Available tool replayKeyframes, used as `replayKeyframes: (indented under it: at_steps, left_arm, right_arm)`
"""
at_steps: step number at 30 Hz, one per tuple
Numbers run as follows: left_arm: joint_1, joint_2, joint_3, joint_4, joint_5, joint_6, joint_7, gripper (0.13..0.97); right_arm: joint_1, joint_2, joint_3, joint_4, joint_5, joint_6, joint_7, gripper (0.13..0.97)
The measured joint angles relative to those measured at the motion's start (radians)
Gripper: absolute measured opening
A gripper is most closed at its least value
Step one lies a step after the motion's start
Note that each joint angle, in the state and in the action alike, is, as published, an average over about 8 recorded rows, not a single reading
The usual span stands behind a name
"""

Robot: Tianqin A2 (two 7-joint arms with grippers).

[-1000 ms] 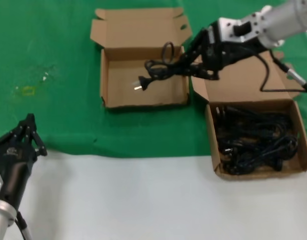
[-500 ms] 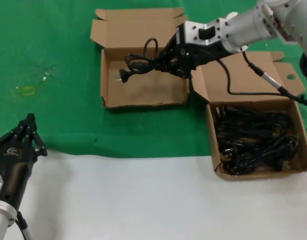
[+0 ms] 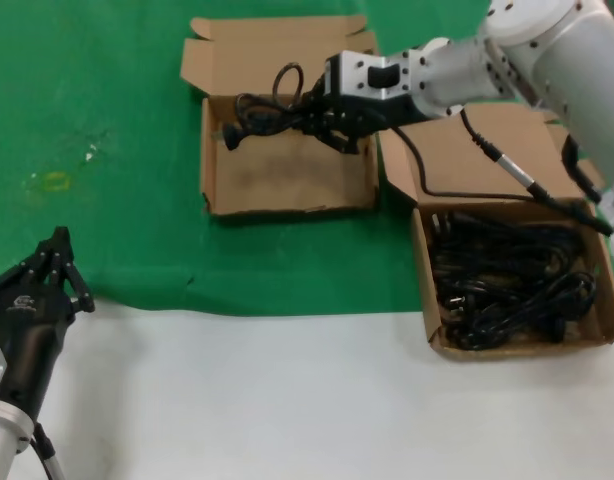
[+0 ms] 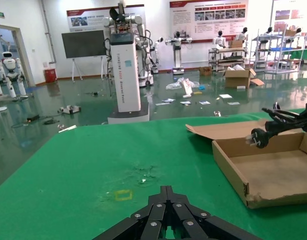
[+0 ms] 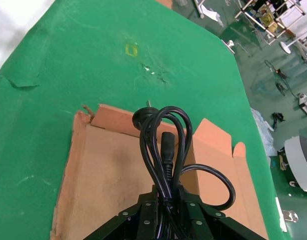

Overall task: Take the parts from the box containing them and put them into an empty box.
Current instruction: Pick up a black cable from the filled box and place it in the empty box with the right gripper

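My right gripper has the black power cord, which hangs above the empty box now. I will put it down on the empty box's bare bottom, close to its near side [image 3: 300, 178] [image 5: 112, 200].
One looped black power cord [image 3: 259, 112] hangs from my right gripper [image 3: 309, 117], which is shut on it above the empty box [image 3: 287, 185], the wide brown carton on the green cloth. The wrist view looks down the cord [image 5: 162, 145] between the right gripper's [image 5: 168, 196] closed fingers, with the bare floor of the empty box [image 5: 106, 170] beneath. Its plug [image 4: 258, 136] shows over the empty box's [image 4: 273, 172] rim. Several more parts [image 3: 509, 282] lie tangled in the box containing them [image 3: 517, 140] on the right. My left gripper [image 3: 59, 240] is parked shut at the lower left.
Green cloth [image 3: 97, 90] covers the far half of the table and white surface [image 3: 287, 400] the near half. A yellow mark [image 3: 55, 181] sits on the cloth at left. The right arm's cable [image 3: 487, 155] drapes across the full box's raised lid.
My right gripper has carried the cord leftward, from the gap between the two boxes to above the back of the empty box. The left arm has not moved.
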Motion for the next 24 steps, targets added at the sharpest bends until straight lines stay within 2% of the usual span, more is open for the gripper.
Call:
replayKeyframes:
  at_steps: [11,24]
  left_arm:
    - [0.000,0.000,0.000,0.000,0.000,0.000,0.000,0.144]
    - [0.000,0.000,0.000,0.000,0.000,0.000,0.000,0.144]
  right_arm:
    - [-0.035,-0.002,-0.236,0.030,0.232,0.065,0.007,0.212]
    - [-0.054,-0.002,-0.395,0.042,0.414,0.115,-0.024,0.219]
